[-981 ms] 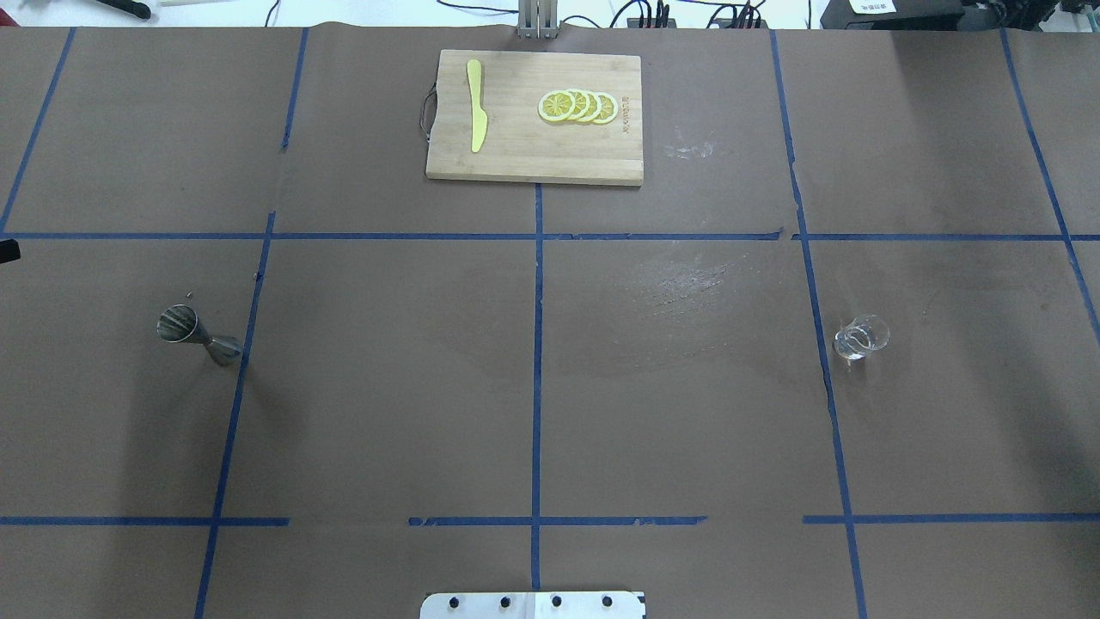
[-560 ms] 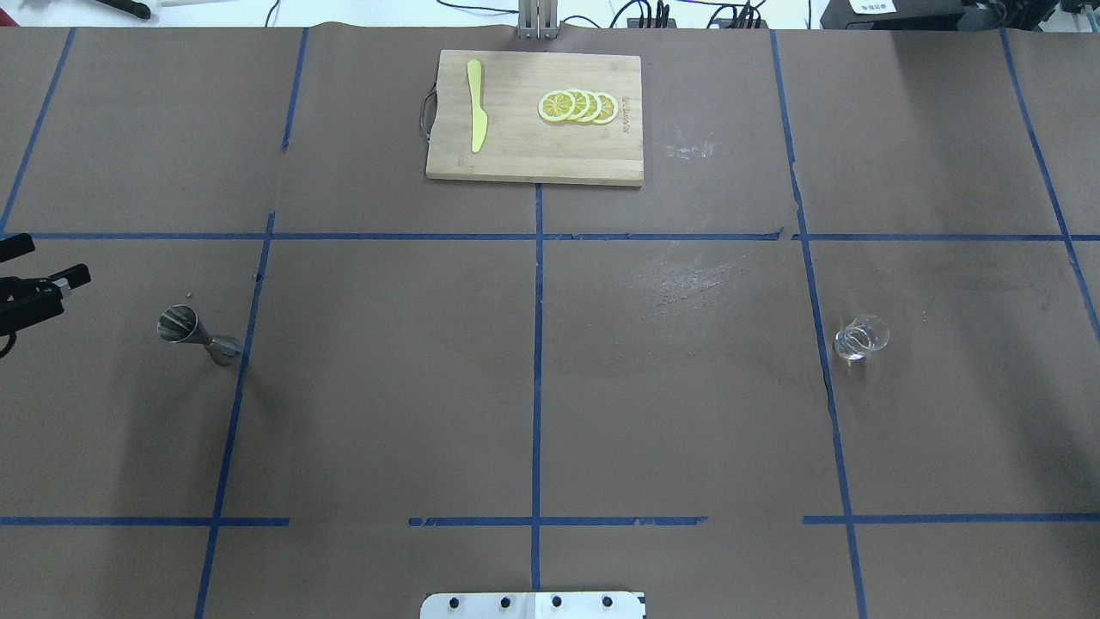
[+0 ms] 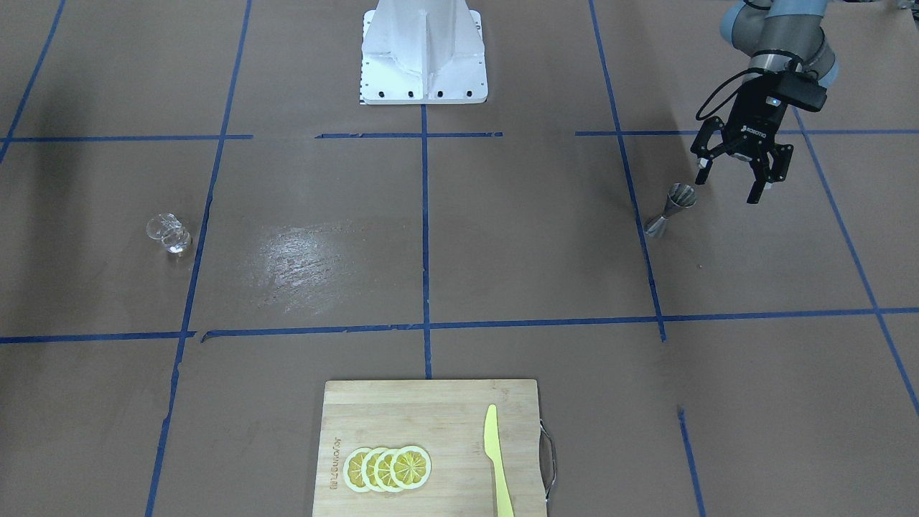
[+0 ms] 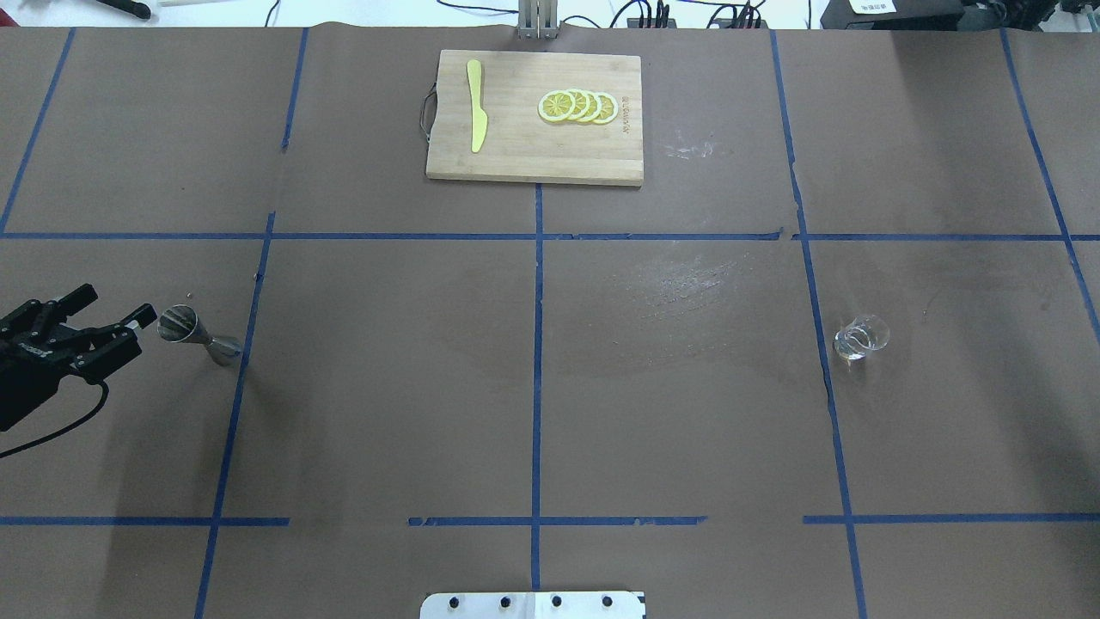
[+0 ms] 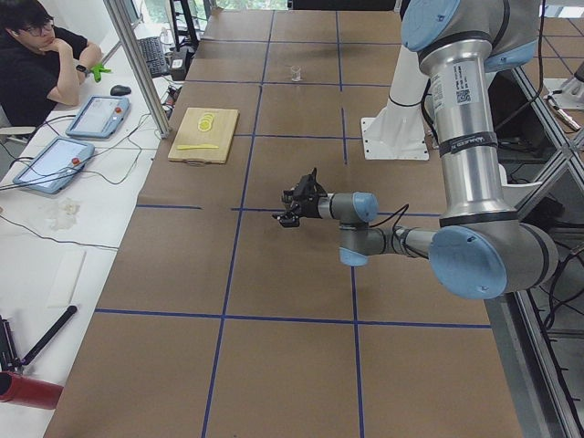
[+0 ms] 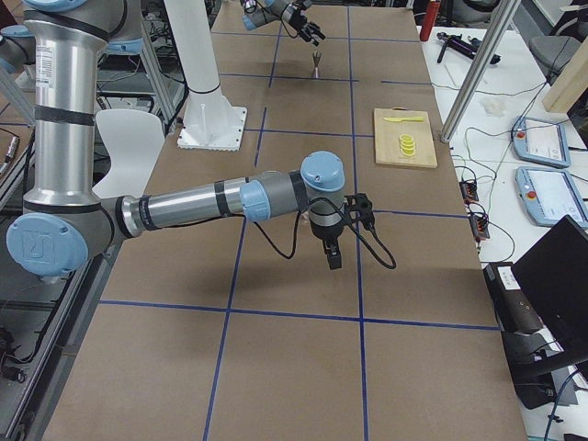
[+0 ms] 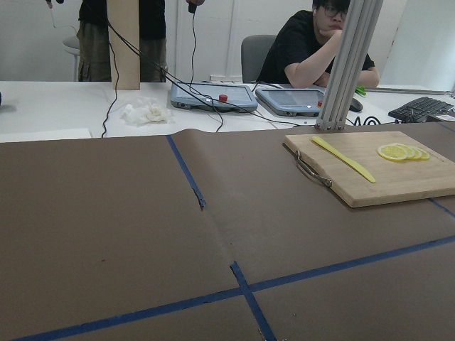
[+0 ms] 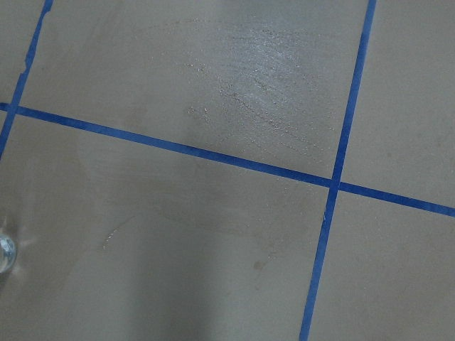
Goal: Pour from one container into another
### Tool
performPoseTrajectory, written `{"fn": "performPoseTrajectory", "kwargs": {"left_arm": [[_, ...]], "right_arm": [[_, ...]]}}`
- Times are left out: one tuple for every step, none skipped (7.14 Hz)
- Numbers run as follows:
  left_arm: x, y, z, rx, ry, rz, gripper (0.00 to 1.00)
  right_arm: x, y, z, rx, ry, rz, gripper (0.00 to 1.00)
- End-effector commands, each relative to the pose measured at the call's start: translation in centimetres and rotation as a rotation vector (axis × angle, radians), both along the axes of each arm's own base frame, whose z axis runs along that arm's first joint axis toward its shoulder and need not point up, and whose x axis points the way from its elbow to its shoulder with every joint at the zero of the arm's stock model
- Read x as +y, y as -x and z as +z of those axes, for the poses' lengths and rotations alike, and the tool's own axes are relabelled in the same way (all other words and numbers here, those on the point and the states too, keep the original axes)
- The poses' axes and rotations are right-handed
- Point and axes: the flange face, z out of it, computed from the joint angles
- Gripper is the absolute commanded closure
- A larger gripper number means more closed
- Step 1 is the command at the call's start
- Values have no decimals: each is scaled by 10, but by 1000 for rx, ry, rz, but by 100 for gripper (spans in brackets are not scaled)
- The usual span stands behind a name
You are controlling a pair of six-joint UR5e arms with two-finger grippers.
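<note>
Next, my left gripper should go to the steel jigger's narrow middle (image 3: 668, 212), just below its upper cup, and close there.
The clear glass cup (image 4: 859, 337) stands on the right half of the table; it also shows as the cup (image 3: 169, 233) at that view's left and at the left edge of the right wrist view as a glass rim (image 8: 4, 254). The steel jigger (image 4: 185, 328) stands upright at the left. My left gripper (image 4: 120, 307) is open just left of the jigger's top, not touching it; from the front the left gripper (image 3: 726, 188) hangs beside the jigger (image 3: 671, 208). My right gripper (image 6: 333, 248) shows only in the exterior right view, fully open and well above the table.
A wooden cutting board (image 4: 533, 155) lies at the far middle with a yellow knife (image 4: 475, 103) and lemon slices (image 4: 577, 106). Blue tape lines grid the brown paper. The robot base (image 3: 423, 57) stands at the near edge. A person (image 5: 36, 64) sits beyond the table.
My left gripper has come in from the left edge and moved right, up to the jigger, fingers open. The jigger and the glass cup have not moved.
</note>
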Motion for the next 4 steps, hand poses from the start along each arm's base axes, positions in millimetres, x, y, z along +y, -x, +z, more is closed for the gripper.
{"fn": "performPoseTrajectory", "kwargs": {"left_arm": [[14, -29, -17, 49, -11, -92, 0], [14, -35, -23, 61, -15, -113, 0], [15, -42, -24, 50, -15, -129, 0], [14, -46, -21, 40, -14, -131, 0]], "right_arm": [[0, 0, 0, 0, 1, 1, 0], [0, 0, 0, 0, 1, 1, 0], [0, 0, 0, 0, 1, 1, 0], [0, 0, 0, 0, 1, 1, 0]]}}
